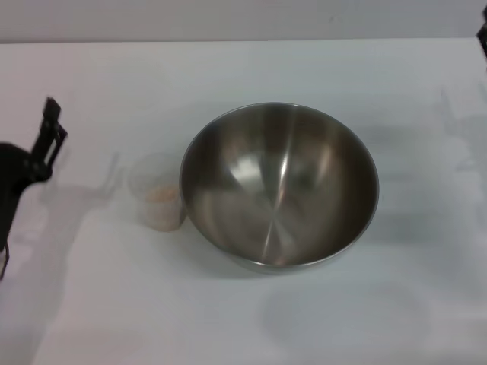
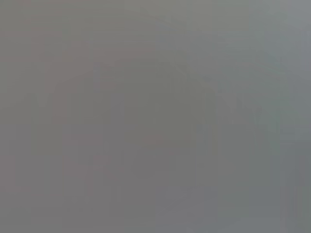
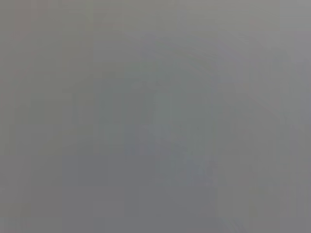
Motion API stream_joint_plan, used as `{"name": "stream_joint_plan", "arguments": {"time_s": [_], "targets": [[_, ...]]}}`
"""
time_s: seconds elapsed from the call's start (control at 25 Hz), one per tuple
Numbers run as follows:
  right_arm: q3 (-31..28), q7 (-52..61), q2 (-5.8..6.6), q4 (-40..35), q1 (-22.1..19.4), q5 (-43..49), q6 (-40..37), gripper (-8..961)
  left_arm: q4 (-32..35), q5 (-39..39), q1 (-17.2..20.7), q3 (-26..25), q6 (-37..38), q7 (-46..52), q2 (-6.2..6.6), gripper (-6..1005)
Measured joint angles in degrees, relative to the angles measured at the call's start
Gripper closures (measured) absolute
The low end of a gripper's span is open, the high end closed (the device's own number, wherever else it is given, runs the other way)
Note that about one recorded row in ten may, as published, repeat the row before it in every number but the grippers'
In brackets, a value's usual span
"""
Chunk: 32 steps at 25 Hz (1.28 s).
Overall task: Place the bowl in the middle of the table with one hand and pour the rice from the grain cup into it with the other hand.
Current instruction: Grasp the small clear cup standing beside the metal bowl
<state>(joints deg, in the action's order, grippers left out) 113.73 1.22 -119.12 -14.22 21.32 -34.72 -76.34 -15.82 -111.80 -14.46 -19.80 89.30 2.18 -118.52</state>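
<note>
The robot's left gripper needs to next move to the grain cup and close on the cup's upper side (image 1: pixel 132 182), facing away from the bowl.
The large steel bowl (image 1: pixel 279 185) stands upright on the white table (image 1: pixel 228 68), near its middle, and is empty inside. The small clear grain cup (image 1: pixel 157 190) stands upright just left of the bowl, touching or almost touching its wall. It holds a low layer of pale rice (image 1: pixel 162 196). My left gripper (image 1: pixel 50 125) is at the far left, apart from the cup and holding nothing. Only a black sliver of my right gripper (image 1: pixel 482 34) shows at the top right edge. Both wrist views show plain grey only.
The table's far edge (image 1: pixel 243 40) meets a grey wall at the back. Faint shadows of the arms lie on the table at left and right. Nothing else stands on the tabletop.
</note>
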Motion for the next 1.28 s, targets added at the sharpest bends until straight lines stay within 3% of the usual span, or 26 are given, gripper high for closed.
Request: {"name": "stream_joint_plan", "arguments": {"time_s": [0.44,1.28], "targets": [[-1.4,-1.6,0.03,1.2,1.9,0.3,0.6,269,1.0,0.0,3.6,6.7,-1.2,-0.8,-0.13,184],[-1.4,-2.2,0.2,2.5,3.9,0.1,1.2,269,0.7,0.0,2.9,10.2,-10.1,-0.8,-0.32,184]]}}
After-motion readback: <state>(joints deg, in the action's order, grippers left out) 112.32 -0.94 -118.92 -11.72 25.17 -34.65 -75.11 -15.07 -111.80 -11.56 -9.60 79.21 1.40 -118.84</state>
